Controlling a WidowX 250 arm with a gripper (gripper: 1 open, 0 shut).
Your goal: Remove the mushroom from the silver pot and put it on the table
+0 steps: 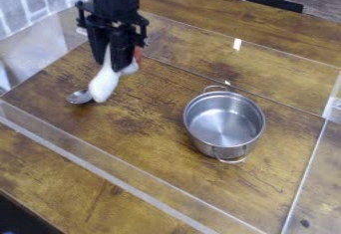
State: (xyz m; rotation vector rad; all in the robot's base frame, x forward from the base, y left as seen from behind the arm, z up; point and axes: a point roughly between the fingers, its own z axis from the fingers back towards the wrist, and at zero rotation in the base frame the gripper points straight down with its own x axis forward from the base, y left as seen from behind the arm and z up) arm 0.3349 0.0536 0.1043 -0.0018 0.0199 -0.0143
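Observation:
My gripper needs to let go of the mushroom on the table [131, 96] between the spoon and the silver pot, nearer the spoon.
My gripper [114, 61] hangs over the left part of the wooden table [160, 163], pointing down and shut on the mushroom [104, 82]. The mushroom's white stem dangles below the fingers, tilted down to the left, with a bit of red-orange cap up between them. Its lower end hangs just above the table, over the spoon's bowl. The silver pot [224, 122] stands to the right, empty, well apart from my gripper.
A metal spoon [83, 96] lies on the table right under the mushroom, its handle hidden behind my gripper. A low clear wall [147, 186] fences the work area at the front and sides. A white rack stands at the far left.

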